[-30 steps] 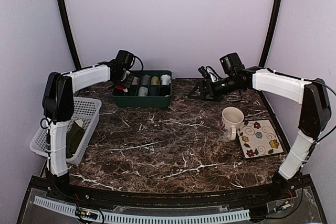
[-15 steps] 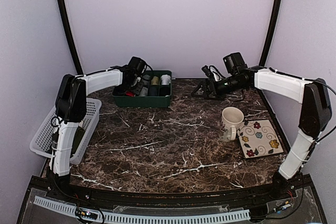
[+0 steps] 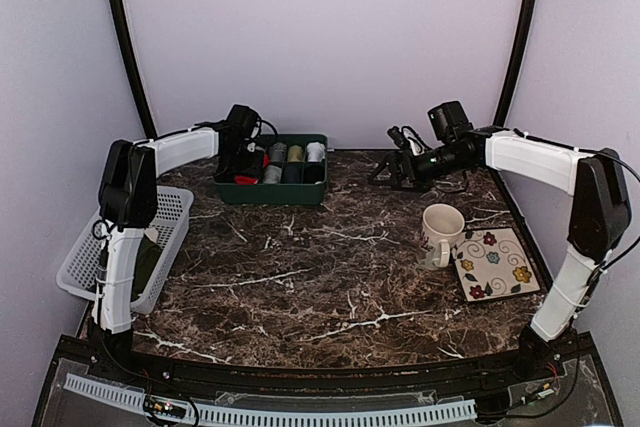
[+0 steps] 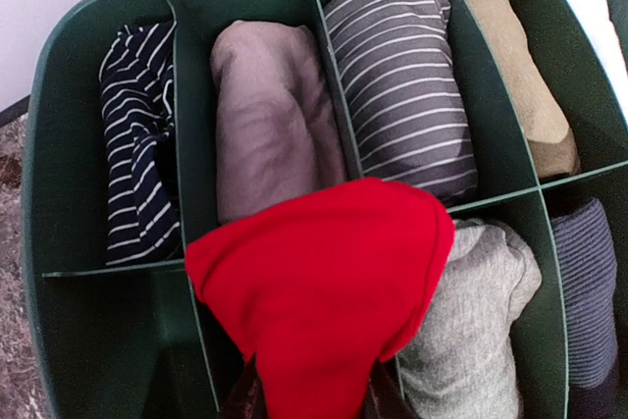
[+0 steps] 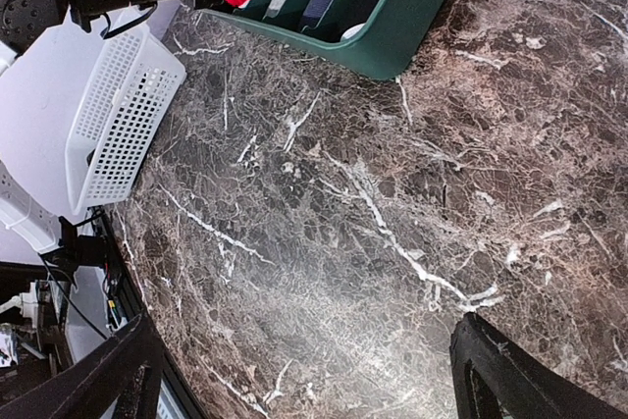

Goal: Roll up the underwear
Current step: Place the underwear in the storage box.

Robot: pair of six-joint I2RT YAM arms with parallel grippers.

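Note:
My left gripper is going to set the red underwear down and let go of it in the near-row compartment (image 3: 247, 180) (image 4: 306, 350) beside the light grey roll. The underwear now hangs over the green tray.
The underwear (image 4: 324, 282) is a bright red bundle of fabric. My left gripper (image 4: 312, 401) is shut on its lower end and holds it over the green divided tray (image 4: 98, 272). It hangs over the tray's near row, between a bare compartment and a light grey roll (image 4: 471, 331). In the top view the left gripper (image 3: 243, 162) is at the tray's left end, with red (image 3: 245, 179) showing under it. My right gripper (image 3: 383, 173) is open and empty above the back right of the table; it also shows in the right wrist view (image 5: 314, 380).
The tray (image 3: 270, 193) holds several muted rolled garments. A white basket (image 3: 165, 215) with a dark olive garment (image 3: 145, 265) stands at the left edge. A mug (image 3: 440, 234) and a flowered tile (image 3: 495, 264) are on the right.
My left gripper came down lower over the tray with the red underwear, shifting a little sideways. The right gripper shifted slightly to the right.

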